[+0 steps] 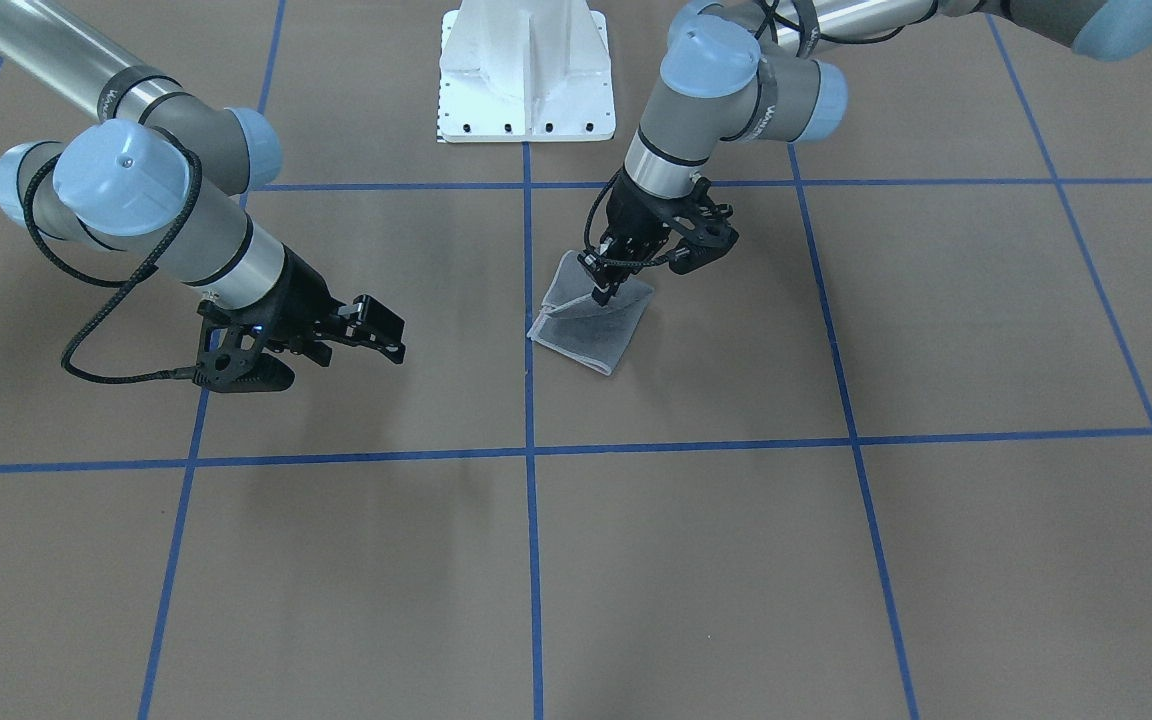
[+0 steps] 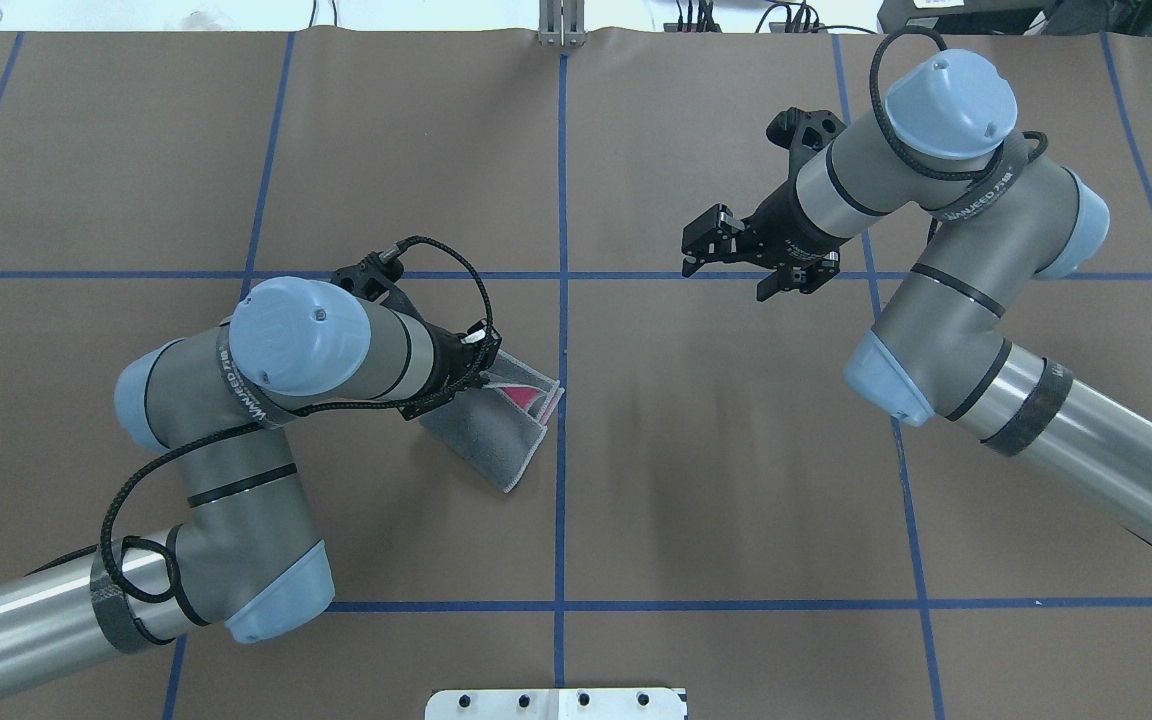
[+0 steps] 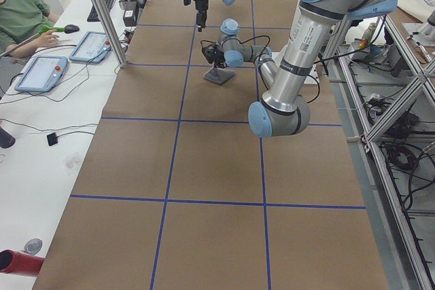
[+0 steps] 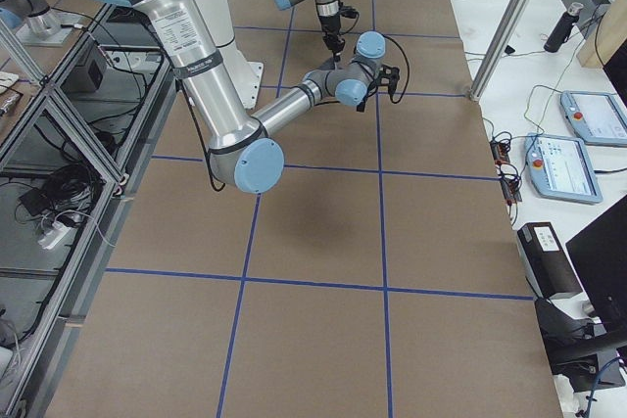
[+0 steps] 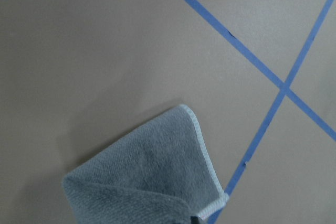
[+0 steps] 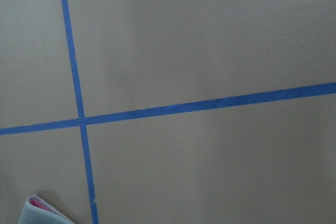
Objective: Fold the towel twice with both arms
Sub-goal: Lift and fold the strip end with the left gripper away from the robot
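Next, my left gripper will bring the raised end of the towel farther outward over the rest of it (image 1: 577,358) (image 5: 201,145), beside the blue centre line and closer to the tape crossing, and let it go.
The towel (image 1: 591,325) lies just beside the table's centre line, folded over with its grey face out. A strip of pink shows inside the fold (image 2: 539,402). My left gripper (image 1: 603,291) points down and is shut on the towel's upper edge, holding that edge slightly raised. In the overhead view the left wrist hides its fingers. The left wrist view shows blue tape lines and the grey folded towel (image 5: 149,179) hanging below the camera. My right gripper (image 1: 383,337) hovers open and holds nothing, well off to the side of the towel (image 2: 496,435). A towel corner (image 6: 44,212) shows in the right wrist view.
Blue tape lines (image 1: 528,450) divide the brown table cover into squares. The white pedestal base (image 1: 526,75) stands at the robot's edge. On a white desk along the table's long side sit tablets (image 3: 42,73) and a person's arm (image 3: 27,28).
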Tool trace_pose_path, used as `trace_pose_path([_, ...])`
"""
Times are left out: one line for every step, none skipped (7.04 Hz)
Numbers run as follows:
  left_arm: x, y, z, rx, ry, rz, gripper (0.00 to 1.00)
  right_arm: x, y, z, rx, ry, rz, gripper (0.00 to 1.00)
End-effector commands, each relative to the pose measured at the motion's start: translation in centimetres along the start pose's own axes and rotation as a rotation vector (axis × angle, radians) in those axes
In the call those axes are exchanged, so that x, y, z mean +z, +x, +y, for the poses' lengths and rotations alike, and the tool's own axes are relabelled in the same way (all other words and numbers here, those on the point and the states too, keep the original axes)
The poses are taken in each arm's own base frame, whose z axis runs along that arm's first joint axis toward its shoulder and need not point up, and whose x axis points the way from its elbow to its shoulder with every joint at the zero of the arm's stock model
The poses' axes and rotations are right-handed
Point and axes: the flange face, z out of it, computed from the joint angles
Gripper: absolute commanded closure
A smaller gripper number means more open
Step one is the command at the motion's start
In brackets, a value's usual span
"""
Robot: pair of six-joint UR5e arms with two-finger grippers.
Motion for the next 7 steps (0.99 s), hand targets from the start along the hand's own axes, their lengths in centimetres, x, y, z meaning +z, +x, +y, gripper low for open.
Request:
trace_pose_path([0.3,0.7,-0.1,-0.001,0.0,0.011,1.0,0.1,0.1,-0.1,0.001,0.001,0.002,0.0])
trace_pose_path([-0.1,1.6,-0.9,-0.007,0.01,0.022,1.0,0.1,0.1,-0.1,0.001,0.001,0.002,0.0])
trace_pose_path([0.1,2.1,-1.5,-0.013,0.018,0.021,1.0,0.1,0.1,-0.1,0.001,0.001,0.002,0.0])
trace_pose_path([-0.1,3.4,-2.3,-0.021,0.003,0.023,1.0,0.2,0.1,0.0,0.001,0.005,0.004,0.0])
trace_pose_path([0.5,4.3,-2.5,-0.025,0.006,0.018,1.0,0.1,0.0,-0.1,0.0,0.014,0.005,0.0])
trace_pose_path([1.6,5.8,-2.4,-0.028,0.01,0.01,1.0,0.4,0.1,-0.2,0.002,0.012,0.009,0.0])
trace_pose_path([3.0,7.7,-2.1,-0.03,0.013,0.003,1.0,0.5,0.2,-0.2,0.002,0.014,0.012,0.0])
